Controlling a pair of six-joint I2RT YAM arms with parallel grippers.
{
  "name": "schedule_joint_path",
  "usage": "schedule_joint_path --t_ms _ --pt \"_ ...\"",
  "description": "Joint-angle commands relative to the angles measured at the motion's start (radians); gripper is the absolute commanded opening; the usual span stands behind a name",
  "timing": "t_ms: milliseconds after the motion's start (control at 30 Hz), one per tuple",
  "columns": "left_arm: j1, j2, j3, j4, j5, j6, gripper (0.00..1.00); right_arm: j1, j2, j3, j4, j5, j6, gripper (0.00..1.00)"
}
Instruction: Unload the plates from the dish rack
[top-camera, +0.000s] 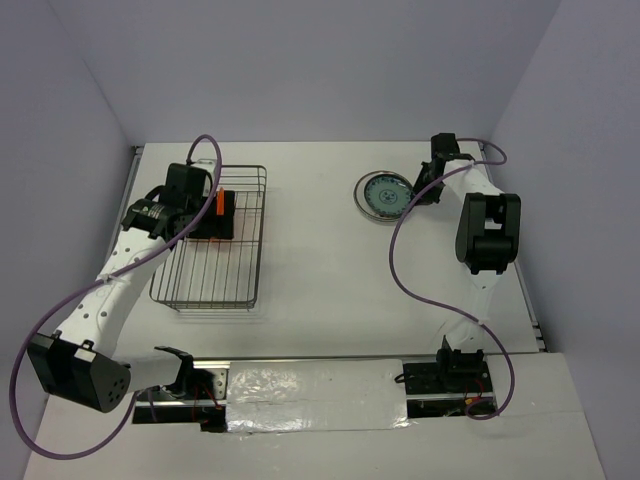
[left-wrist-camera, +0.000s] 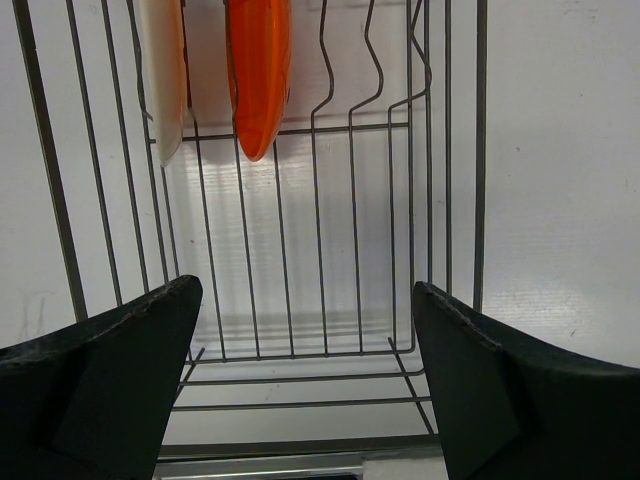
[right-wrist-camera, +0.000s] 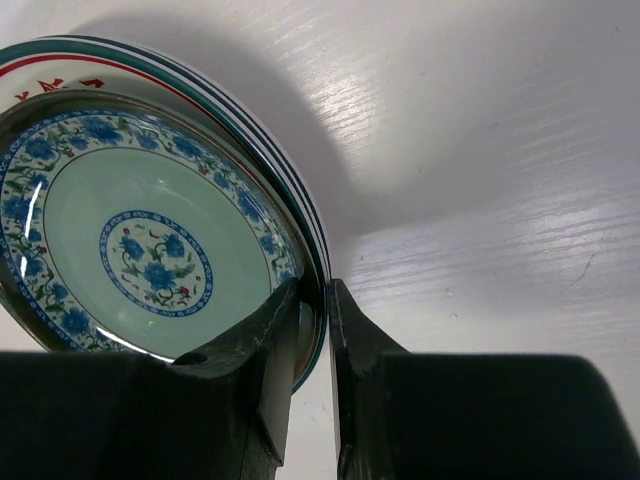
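The white ringed plate's rim is pinched in my right gripper together with the teal patterned plate, so I will open it and grip only the teal patterned plate's rim (right-wrist-camera: 290, 228).
The silver wire dish rack (top-camera: 212, 262) stands at the left. An orange plate (top-camera: 220, 203) stands on edge in its far end. In the left wrist view the orange plate (left-wrist-camera: 258, 75) and a cream-tan plate (left-wrist-camera: 163, 75) stand upright between the rack's (left-wrist-camera: 350, 250) dividers. My left gripper (top-camera: 210, 210) hovers over that end, open and empty (left-wrist-camera: 305, 340), short of both plates. My right gripper (top-camera: 425, 187) is shut (right-wrist-camera: 312, 300) on the right rim of the teal patterned plate (right-wrist-camera: 140, 250). That plate rests on a white ringed plate (right-wrist-camera: 215, 82) on the table (top-camera: 385, 195).
White walls close in the table at the back and both sides. Purple cables loop off both arms, one (top-camera: 400, 255) lying over the table in front of the plates. The arm bases and a foil-covered strip (top-camera: 310, 390) line the near edge.
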Motion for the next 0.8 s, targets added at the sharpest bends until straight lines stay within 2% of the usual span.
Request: schedule_joint_path --t_ms 0,200,333,400,467,600,767 --pt "0.007 -0.027 0.003 0.008 0.017 0.017 0.99 -0.011 -0.051 0.002 -0.023 0.082 -0.022 0.23" --pt "0.009 -0.027 0.003 0.01 0.02 0.023 1.0 -0.025 -0.091 -0.01 -0.034 0.08 -0.028 0.23" --pt "0.009 -0.03 -0.004 0.021 0.023 0.026 0.99 -0.031 -0.111 -0.021 -0.039 0.067 -0.031 0.31" --pt "0.01 -0.032 -0.015 0.027 0.029 0.023 0.99 -0.031 -0.1 -0.012 -0.057 0.041 -0.031 0.4" --pt "0.01 -0.033 -0.024 0.033 0.036 0.02 1.0 -0.03 -0.112 -0.03 -0.039 -0.006 -0.034 0.44" --pt "0.012 -0.041 -0.038 0.042 0.044 0.018 1.0 -0.03 -0.158 -0.069 0.018 -0.084 -0.016 0.44" --pt "0.012 -0.042 -0.044 0.045 0.055 0.017 0.99 -0.031 -0.134 -0.053 0.018 -0.129 -0.007 0.43"
